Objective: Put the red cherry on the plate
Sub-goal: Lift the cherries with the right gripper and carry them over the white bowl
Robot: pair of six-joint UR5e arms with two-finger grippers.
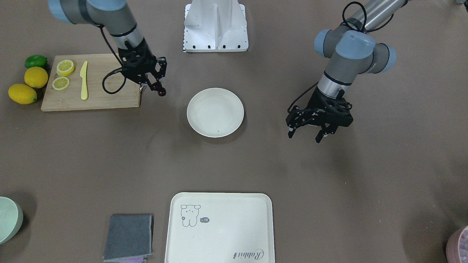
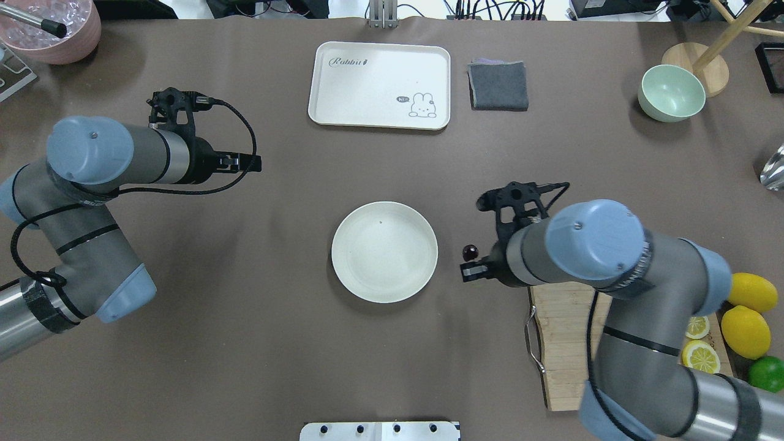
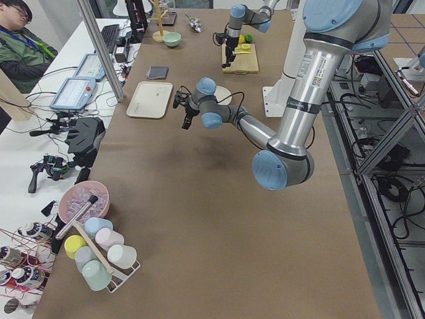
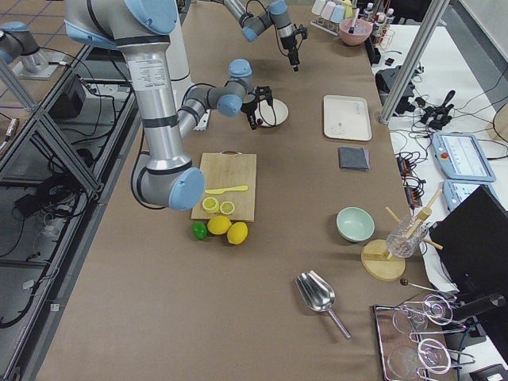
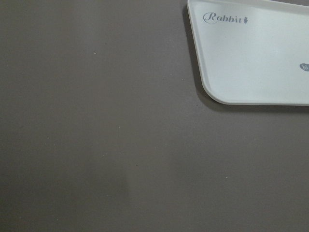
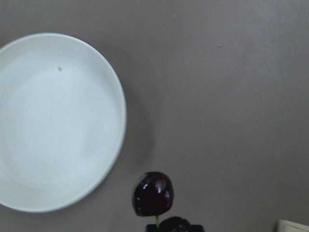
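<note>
I should set the red cherry down with my right gripper on the plate, just off its middle (image 1: 213, 105) (image 6: 59, 148) toward the white stand.
The red cherry (image 1: 160, 89) is a dark glossy pair on a thin stem, held up over the brown table by my right gripper (image 1: 153, 86), which is shut on it. In the overhead view the cherry (image 2: 470, 251) hangs just right of the plate (image 2: 384, 252), a short gap from its rim. The right wrist view has one cherry (image 6: 153, 193) large at the bottom, with the plate (image 6: 53, 121) to its left. The plate (image 1: 215, 112) is round, off-white and bare. My left gripper (image 1: 305, 136) hovers open on the plate's other side, holding nothing.
A wooden cutting board (image 1: 106, 98) carries lemon slices (image 1: 65, 67) and a yellow knife (image 1: 84, 80); whole lemons (image 1: 36, 77) and a lime (image 1: 36, 61) lie beside it. A cream tray (image 1: 219, 228), a grey cloth (image 1: 128, 236) and a green bowl (image 1: 8, 219) line the far edge.
</note>
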